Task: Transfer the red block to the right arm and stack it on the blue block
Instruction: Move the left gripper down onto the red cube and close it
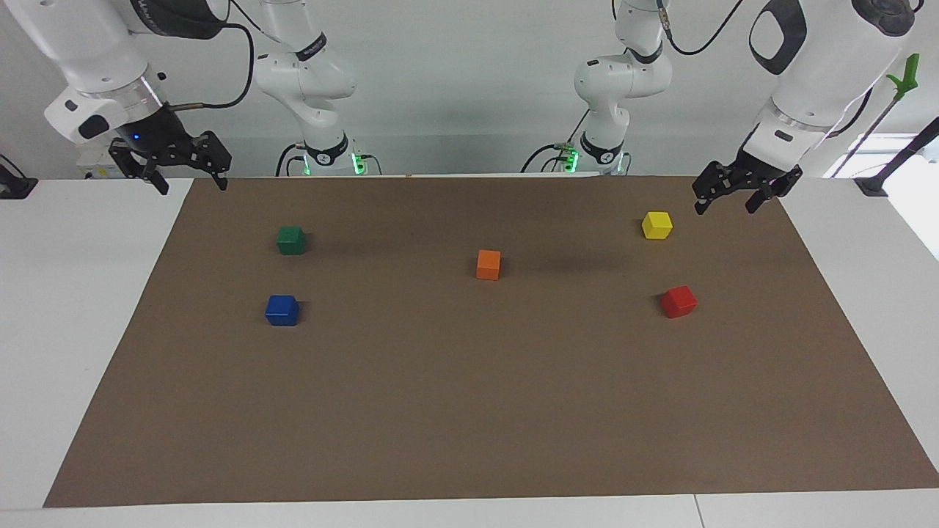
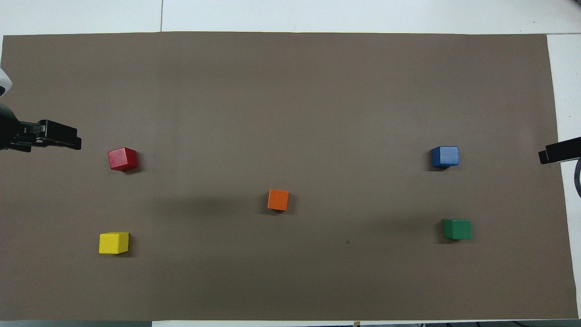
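Note:
The sides of the red block point(image 2: 123, 159), farther from the robots than the yellow block, will be gripped by my left gripper to lift it for handing over.
The red block point(image 1: 678, 301) point(image 2: 122, 159) sits on the brown mat toward the left arm's end of the table. The blue block point(image 1: 282, 310) point(image 2: 445, 156) sits toward the right arm's end, about as far from the robots as the red one. My left gripper point(image 1: 726, 205) point(image 2: 78, 144) hangs open and empty over the mat's edge at its own end, apart from the red block. My right gripper point(image 1: 191, 183) point(image 2: 542, 157), with a small blue light at its base, hangs open and empty over the mat's edge at its end. Both arms wait.
An orange block point(image 1: 488, 265) point(image 2: 278, 200) sits mid-mat. A green block point(image 1: 291, 240) point(image 2: 457, 229) lies nearer the robots than the blue one. A yellow block point(image 1: 656, 225) point(image 2: 114, 243) lies nearer the robots than the red one. The brown mat point(image 1: 469, 411) covers most of the white table.

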Available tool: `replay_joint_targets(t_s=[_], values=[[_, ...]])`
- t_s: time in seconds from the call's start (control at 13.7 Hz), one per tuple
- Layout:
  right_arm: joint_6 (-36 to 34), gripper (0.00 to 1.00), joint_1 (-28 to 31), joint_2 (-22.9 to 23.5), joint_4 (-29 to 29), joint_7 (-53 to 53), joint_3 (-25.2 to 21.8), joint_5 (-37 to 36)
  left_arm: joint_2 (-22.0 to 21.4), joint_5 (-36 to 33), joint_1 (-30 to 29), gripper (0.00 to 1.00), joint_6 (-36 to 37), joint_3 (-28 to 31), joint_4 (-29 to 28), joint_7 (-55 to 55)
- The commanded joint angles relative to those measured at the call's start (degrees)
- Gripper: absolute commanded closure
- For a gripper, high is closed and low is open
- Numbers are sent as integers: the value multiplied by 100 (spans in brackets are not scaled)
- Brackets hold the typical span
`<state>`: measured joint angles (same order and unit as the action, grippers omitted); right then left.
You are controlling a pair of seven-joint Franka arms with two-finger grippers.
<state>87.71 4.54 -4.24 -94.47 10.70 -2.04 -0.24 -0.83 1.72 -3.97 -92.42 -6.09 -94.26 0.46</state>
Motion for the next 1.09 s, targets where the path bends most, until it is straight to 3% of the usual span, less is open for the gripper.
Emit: replay_joint_targets(t_s=[0.0, 0.51, 0.58, 0.8, 1.02], values=[[-17, 0, 73, -94, -72, -24, 55, -99, 83, 40, 133, 0, -4, 126, 136, -46], [-26, 0, 82, -103, -89, -50, 55, -99, 83, 13, 229, 0, 65, 222, 109, -81], [-35, 0, 82, -103, -98, -59, 55, -99, -4, 13, 273, 0, -64, 240, -169, -334], [-26, 0, 73, -103, -89, -77, 55, -99, 12, 4, 98, 0, -1469, 231, -1216, -275], [-35, 0, 82, -103, -89, -59, 55, -99, 478, 4, 46, 0, -2076, 240, -1419, -257]])
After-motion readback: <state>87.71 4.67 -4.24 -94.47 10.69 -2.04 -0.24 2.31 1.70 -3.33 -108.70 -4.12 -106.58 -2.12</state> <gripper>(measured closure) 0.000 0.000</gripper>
